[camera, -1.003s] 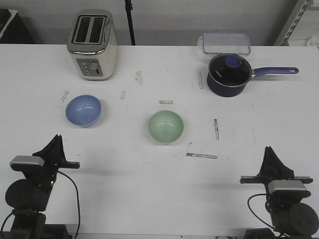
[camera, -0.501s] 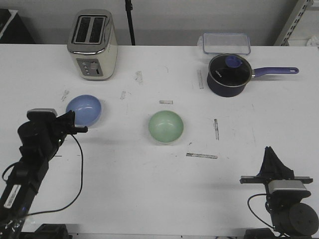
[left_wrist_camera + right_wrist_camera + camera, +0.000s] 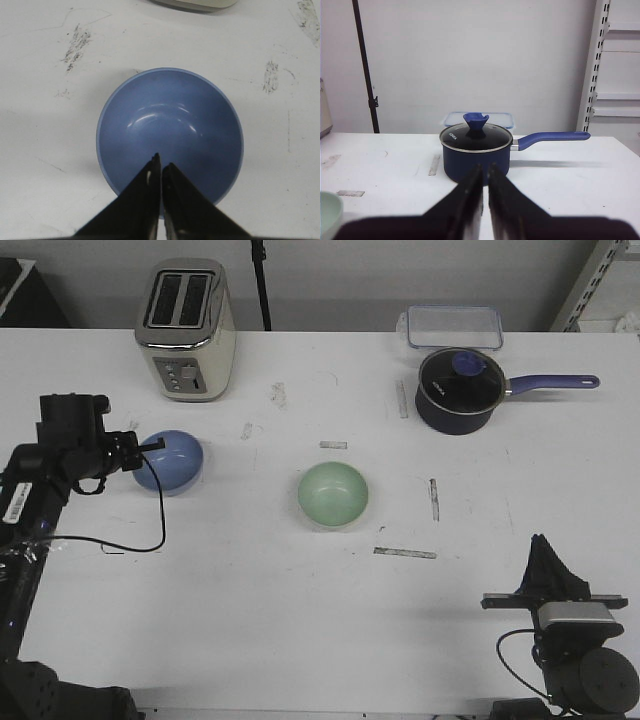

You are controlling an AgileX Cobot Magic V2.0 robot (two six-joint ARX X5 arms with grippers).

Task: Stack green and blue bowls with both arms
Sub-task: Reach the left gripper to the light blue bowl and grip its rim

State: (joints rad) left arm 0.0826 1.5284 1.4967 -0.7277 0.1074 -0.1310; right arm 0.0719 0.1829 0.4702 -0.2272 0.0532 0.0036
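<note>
The blue bowl is next for my left gripper, which should grab it by its rim's side (image 3: 136, 471) (image 3: 99, 141) farthest from the green bowl.
The periwinkle blue bowl (image 3: 170, 461) sits on the white table at the left; it fills the left wrist view (image 3: 170, 120). The mint green bowl (image 3: 333, 493) sits near the table's middle, and its rim shows in the right wrist view (image 3: 329, 214). My left gripper (image 3: 157, 445) is shut and empty, its tips (image 3: 161, 161) hovering over the blue bowl's near rim. My right gripper (image 3: 541, 543) is shut and empty at the front right, far from both bowls; it also shows in the right wrist view (image 3: 485, 167).
A toaster (image 3: 186, 329) stands at the back left. A dark blue saucepan with glass lid (image 3: 459, 389) stands at the back right, with a clear lidded container (image 3: 452, 326) behind it. Tape strips (image 3: 404, 553) and scuffs mark the table.
My left arm has moved down from the front left and reached forward, so its shut gripper now hangs over the blue bowl. The right arm and both bowls have not moved.
</note>
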